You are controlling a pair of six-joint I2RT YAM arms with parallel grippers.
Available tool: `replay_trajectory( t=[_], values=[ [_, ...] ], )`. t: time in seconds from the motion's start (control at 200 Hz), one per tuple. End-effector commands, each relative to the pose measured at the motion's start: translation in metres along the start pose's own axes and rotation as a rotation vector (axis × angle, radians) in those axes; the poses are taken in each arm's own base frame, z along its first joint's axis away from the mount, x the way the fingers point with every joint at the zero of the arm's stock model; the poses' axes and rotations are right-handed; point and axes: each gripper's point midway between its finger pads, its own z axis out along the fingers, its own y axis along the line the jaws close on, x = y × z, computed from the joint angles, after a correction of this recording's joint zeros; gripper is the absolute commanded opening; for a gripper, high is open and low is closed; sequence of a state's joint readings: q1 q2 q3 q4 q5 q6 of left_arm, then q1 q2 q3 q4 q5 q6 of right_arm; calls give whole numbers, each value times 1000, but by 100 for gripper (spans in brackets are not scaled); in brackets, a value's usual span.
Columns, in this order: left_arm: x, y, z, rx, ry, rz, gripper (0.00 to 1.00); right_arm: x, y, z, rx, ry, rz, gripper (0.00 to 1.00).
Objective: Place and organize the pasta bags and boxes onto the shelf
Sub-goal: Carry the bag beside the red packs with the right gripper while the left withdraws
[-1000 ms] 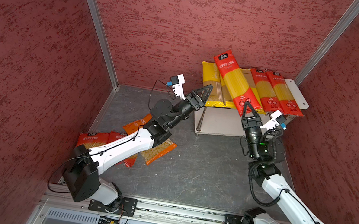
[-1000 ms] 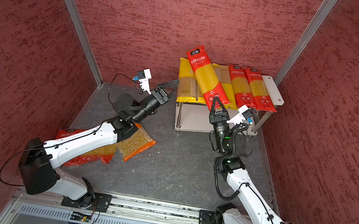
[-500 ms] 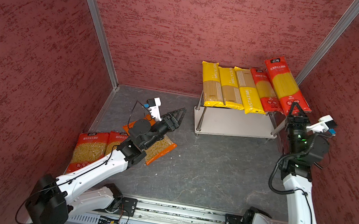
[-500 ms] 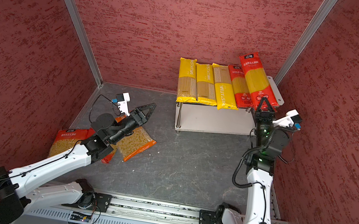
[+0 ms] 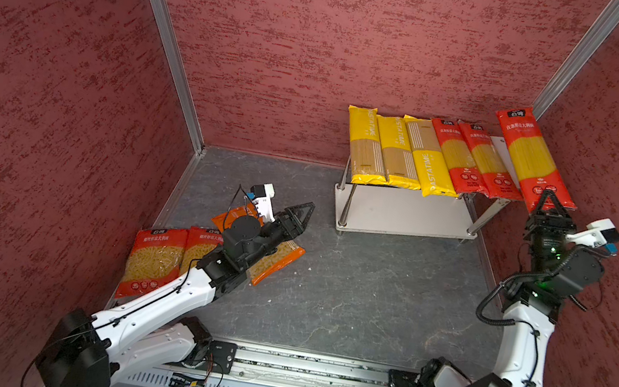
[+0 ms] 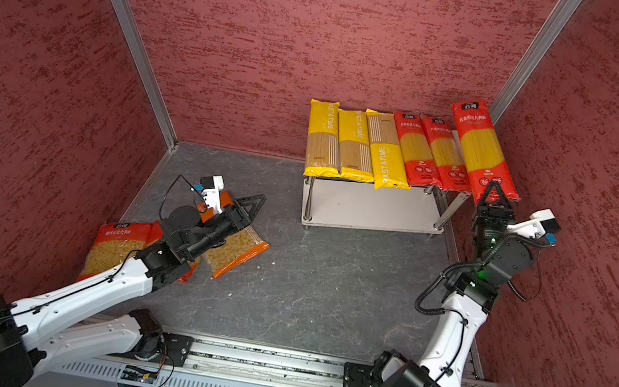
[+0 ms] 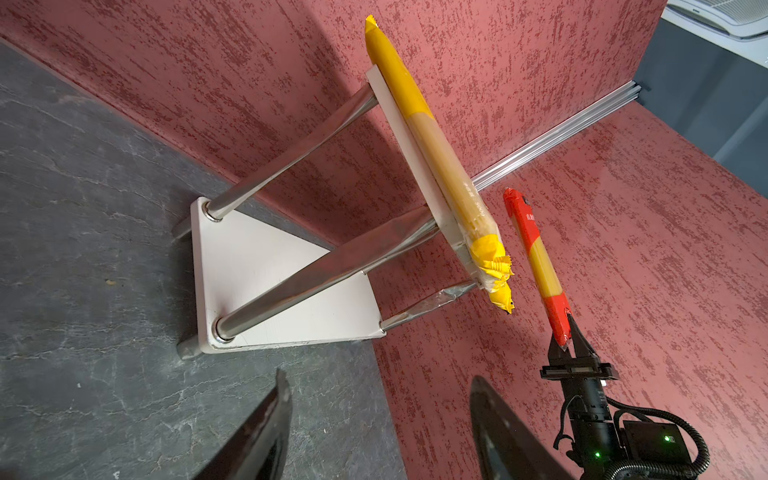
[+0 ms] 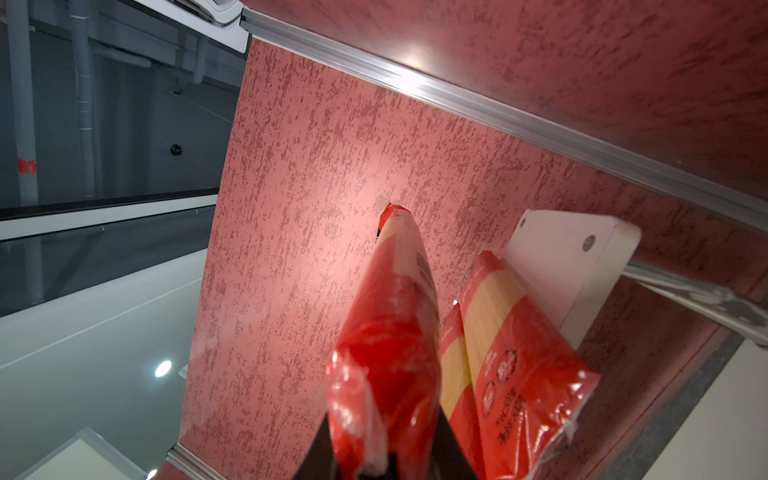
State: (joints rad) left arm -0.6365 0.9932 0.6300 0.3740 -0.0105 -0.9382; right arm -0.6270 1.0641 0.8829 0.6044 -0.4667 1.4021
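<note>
The robot's right gripper should set the third red spaghetti pack down on the bare end of the shelf's top board (image 5: 521, 169) (image 8: 562, 268).
The shelf (image 5: 401, 213) stands at the back right, and its top board (image 8: 561, 257) carries three yellow spaghetti packs (image 5: 394, 149) and two red ones (image 5: 469, 159) side by side. My right gripper (image 5: 549, 201) is shut on the near end of a third red spaghetti pack (image 5: 531, 162), held tilted in the air just right of the shelf's top; the same pack (image 8: 390, 332) fills the right wrist view. My left gripper (image 5: 302, 212) hangs open and empty over the floor. Below its arm lie an orange short-pasta pack (image 5: 276, 259) and two wide red packs (image 5: 154, 258).
The shelf's lower board (image 6: 368, 208) is bare. Red textured walls close in the left, back and right sides, and the right wall is close behind the held pack. Grey floor (image 5: 368, 288) lies between the arms, with the base rail (image 5: 313, 372) along the front.
My right gripper carried the red spaghetti pack from over the shelf's middle to its right end. My left gripper drew back from the shelf to above the floor packs.
</note>
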Motion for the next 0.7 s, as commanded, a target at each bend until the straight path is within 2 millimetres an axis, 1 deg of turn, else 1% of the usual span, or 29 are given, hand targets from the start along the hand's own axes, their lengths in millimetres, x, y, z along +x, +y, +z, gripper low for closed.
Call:
replay_trajectory(
  t=[0.0,0.145,0.2,0.316,0.441,0.531,0.691],
  values=[
    [-1,6,3,-14,-8,-5,67,-11,53,-1,-186,-17,-65,0],
    [6,13,7,-27,14,-21,67,-16,42,9,-173,-22,-83,0],
    [9,16,7,-30,21,-32,67,-19,34,11,-153,-36,-86,0],
    [14,22,8,-42,33,-51,67,-30,26,7,-162,-118,-89,0],
    [13,23,7,-48,32,-50,67,-40,19,7,-160,-177,-85,0],
    [13,23,7,-51,34,-48,67,-43,17,14,-155,-175,-86,0],
    [16,23,9,-53,42,-55,67,-43,3,19,-132,-167,-74,0]
  ],
)
